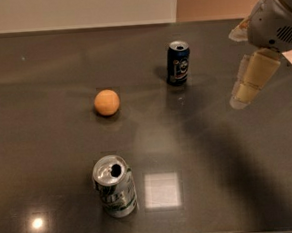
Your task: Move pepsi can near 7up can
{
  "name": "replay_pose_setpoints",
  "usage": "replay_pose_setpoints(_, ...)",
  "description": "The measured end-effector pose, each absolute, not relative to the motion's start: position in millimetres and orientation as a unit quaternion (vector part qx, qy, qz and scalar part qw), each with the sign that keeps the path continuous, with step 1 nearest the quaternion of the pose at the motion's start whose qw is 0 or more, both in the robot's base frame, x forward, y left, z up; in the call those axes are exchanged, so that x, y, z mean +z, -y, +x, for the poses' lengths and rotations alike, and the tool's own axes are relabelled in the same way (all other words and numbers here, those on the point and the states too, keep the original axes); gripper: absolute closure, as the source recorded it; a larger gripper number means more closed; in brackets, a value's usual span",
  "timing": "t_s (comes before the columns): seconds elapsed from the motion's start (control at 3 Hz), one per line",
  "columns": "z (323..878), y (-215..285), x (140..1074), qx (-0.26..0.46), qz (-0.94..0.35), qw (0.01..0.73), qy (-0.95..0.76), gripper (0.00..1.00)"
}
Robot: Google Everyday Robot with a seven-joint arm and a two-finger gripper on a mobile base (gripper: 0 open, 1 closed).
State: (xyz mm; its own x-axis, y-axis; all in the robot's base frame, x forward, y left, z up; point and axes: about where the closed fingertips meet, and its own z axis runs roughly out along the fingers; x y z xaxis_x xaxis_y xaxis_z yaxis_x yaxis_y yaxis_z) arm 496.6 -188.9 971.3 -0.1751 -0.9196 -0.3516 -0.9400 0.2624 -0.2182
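Note:
Next, I move my gripper to the upper half of the pepsi can (179, 58), just under its silver top, and close it there.
The pepsi can (178, 62), dark navy blue with a round logo and a silver top, stands upright at the back middle of the dark table (42, 60). The 7up can (115, 186), silver and green with an opened silver top, stands upright near the front edge, left of centre. My gripper (243, 92) hangs over the table at the right, to the right of the pepsi can and a little nearer the front, apart from it. It holds nothing that I can see.
An orange (107, 102) lies between the two cans, left of the pepsi can. A wall runs behind the table's far edge. Bright light reflections show on the tabletop near the 7up can.

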Motion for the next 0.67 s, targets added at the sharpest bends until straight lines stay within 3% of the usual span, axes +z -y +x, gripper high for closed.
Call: replay_pose_setpoints(0.67, 554, 163, 968, 0.062, -0.602, 0.237, -0.760, 0.00)
